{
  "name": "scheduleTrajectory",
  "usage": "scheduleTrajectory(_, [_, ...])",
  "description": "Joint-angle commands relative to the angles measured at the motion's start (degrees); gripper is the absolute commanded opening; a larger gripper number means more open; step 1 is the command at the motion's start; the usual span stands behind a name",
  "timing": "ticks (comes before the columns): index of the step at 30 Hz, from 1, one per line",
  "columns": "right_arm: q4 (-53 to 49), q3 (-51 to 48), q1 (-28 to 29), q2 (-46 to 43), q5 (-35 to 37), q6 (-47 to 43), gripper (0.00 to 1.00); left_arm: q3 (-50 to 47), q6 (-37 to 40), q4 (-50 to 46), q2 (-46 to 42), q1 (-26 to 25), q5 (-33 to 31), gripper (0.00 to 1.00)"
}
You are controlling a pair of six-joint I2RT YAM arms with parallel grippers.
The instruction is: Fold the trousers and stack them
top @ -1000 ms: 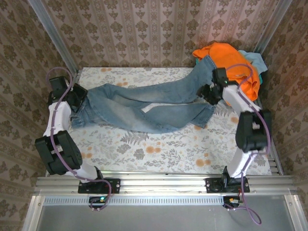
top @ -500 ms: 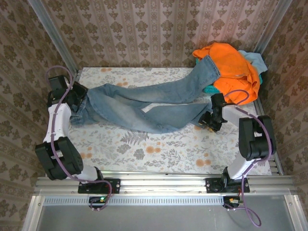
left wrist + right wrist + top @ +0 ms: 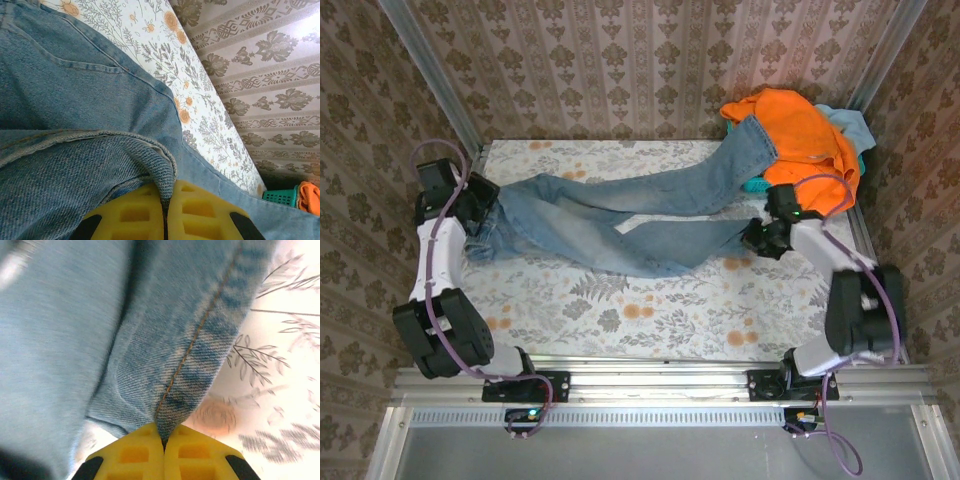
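My right gripper needs to release the near leg's cuff. I need to leave that cuff on the flowered table (image 3: pixel 818 272), in front of the orange garment.
The trousers (image 3: pixel 620 215), faded light-blue jeans, lie spread across the flowered table, waist at the left, legs running right. The far leg reaches up onto an orange garment. My left gripper (image 3: pixel 478 205) is shut on the waistband (image 3: pixel 165 165), which is pinched between its yellow fingers (image 3: pixel 135 212). At the hem of the near leg my right gripper (image 3: pixel 758 236) is shut on the denim, a seamed fold (image 3: pixel 185 370) clamped between its yellow pads (image 3: pixel 192 452).
An orange garment (image 3: pixel 800 130) and a pale turquoise cloth (image 3: pixel 848 124) are piled at the back right corner, with a green basket (image 3: pixel 281 196) under them. Patterned walls close in the table (image 3: pixel 650 320) on three sides. A metal rail (image 3: pixel 660 380) runs along the near edge.
The right gripper came down from the upper leg near the orange garment to the near leg's hem and closed on it. The left arm kept its hold on the waistband.
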Motion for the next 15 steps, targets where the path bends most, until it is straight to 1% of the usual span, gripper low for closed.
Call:
scheduleTrajectory(1, [-4.8,0.9,-7.4,-12.2,4.2,0.1,0.00,3.6,-0.3,-0.5,-4.8,2.5,1.2,0.00])
scheduleTrajectory(3, [-6.3,1.8,-14.5,-15.0,0.7,0.1,0.00,3.6,-0.4,-1.5,-6.3,4.4,1.5,0.00])
scheduleTrajectory(5, [-6.2,2.0,-19.8,-16.3,-3.7,0.1,0.00,3.1,-0.7,-2.1,-7.3,5.8,1.3,0.00])
scheduleTrajectory(6, [-6.4,2.2,-21.6,-16.6,-5.0,-0.1,0.00,2.7,-0.9,-2.0,-7.7,6.4,1.7,0.00])
scheduleTrajectory(9, [-8.0,2.9,-24.2,-16.6,-6.6,-1.9,0.00,2.4,0.0,-3.8,-8.2,7.2,1.3,0.00])
scheduleTrajectory(11, [-7.1,0.2,-24.7,-17.3,-5.8,-2.1,0.00,0.6,0.6,-4.3,-8.8,7.1,0.7,0.00])
scheduleTrajectory(15, [-5.5,-5.7,-26.0,-17.2,-3.5,-3.6,0.00,-6.5,1.3,-4.3,-11.6,6.8,0.0,0.00])
